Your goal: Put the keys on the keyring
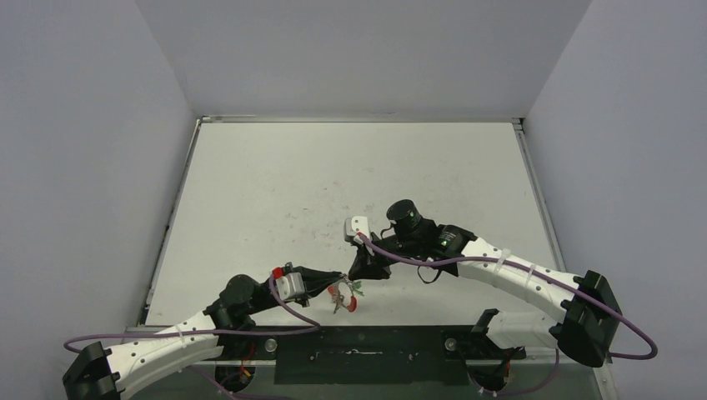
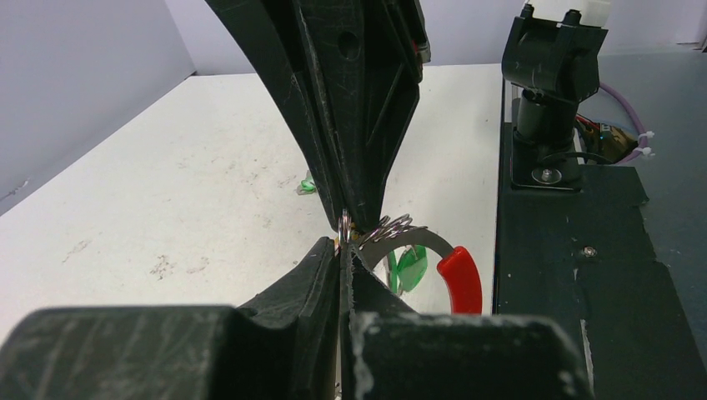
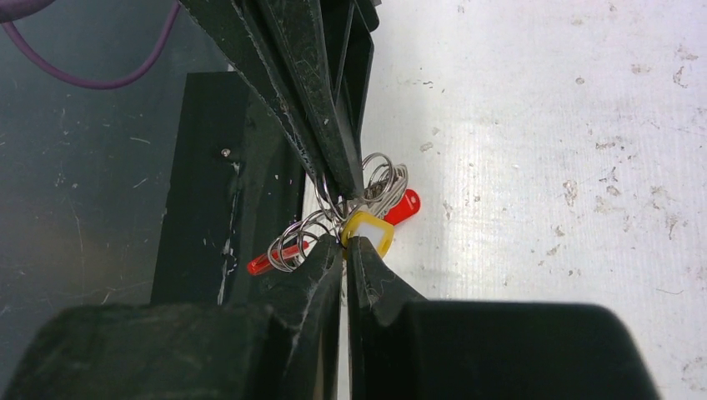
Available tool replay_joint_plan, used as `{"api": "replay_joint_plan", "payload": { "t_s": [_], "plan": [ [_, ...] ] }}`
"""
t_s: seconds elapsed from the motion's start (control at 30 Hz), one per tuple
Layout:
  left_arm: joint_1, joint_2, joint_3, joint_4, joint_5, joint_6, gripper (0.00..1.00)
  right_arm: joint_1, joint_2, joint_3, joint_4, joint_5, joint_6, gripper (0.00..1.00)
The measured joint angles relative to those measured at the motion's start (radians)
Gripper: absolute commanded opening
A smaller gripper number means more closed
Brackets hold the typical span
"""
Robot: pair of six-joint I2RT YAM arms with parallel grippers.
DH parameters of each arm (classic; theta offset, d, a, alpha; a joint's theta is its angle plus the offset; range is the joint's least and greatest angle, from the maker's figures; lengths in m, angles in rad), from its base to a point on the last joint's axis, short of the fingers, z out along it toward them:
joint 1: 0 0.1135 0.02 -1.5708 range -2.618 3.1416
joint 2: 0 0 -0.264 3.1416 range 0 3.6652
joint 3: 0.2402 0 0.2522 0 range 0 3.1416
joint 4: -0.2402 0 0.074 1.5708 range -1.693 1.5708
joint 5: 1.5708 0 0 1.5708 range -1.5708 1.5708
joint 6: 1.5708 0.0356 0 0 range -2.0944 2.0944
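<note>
My right gripper pinches the yellow key's edge beside the wire loop, so it should release it and take the wire loop (image 3: 332, 212) before my left gripper opens.
The keyring (image 2: 460, 279), a grey band with coiled wire loops and a red curved segment, hangs just above the table's near edge (image 1: 343, 298). My left gripper (image 2: 344, 242) is shut on one of its wire loops, which stands edge-on between the tips. A green key (image 2: 411, 267) dangles inside the ring. My right gripper (image 3: 346, 242) is shut on the edge of a yellow key (image 3: 368, 231) amid the wire loops (image 3: 379, 179). The two grippers meet tip to tip (image 1: 348, 279). Red parts (image 3: 403, 207) show behind the yellow key.
The black base plate (image 2: 575, 275) runs along the near table edge, with the right arm's mount (image 2: 554, 83) on it. A purple cable (image 3: 83, 75) loops over the plate. The white table (image 1: 333, 175) stretches beyond, scuffed. A scrap of green (image 2: 307, 185) shows behind the right fingers.
</note>
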Motion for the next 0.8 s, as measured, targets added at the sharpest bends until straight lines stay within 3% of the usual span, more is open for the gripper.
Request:
{"api": "replay_joint_plan", "payload": {
  "t_s": [0.73, 0.8],
  "plan": [
    [0.0, -0.016, -0.008, -0.008, -0.01, 0.0, 0.0, 0.008, 0.018, -0.006, 0.004, 0.088, -0.004, 0.0],
    [0.0, -0.016, -0.01, -0.008, -0.01, 0.0, 0.0, 0.011, 0.018, -0.006, 0.004, 0.108, -0.003, 0.06]
  ]
}}
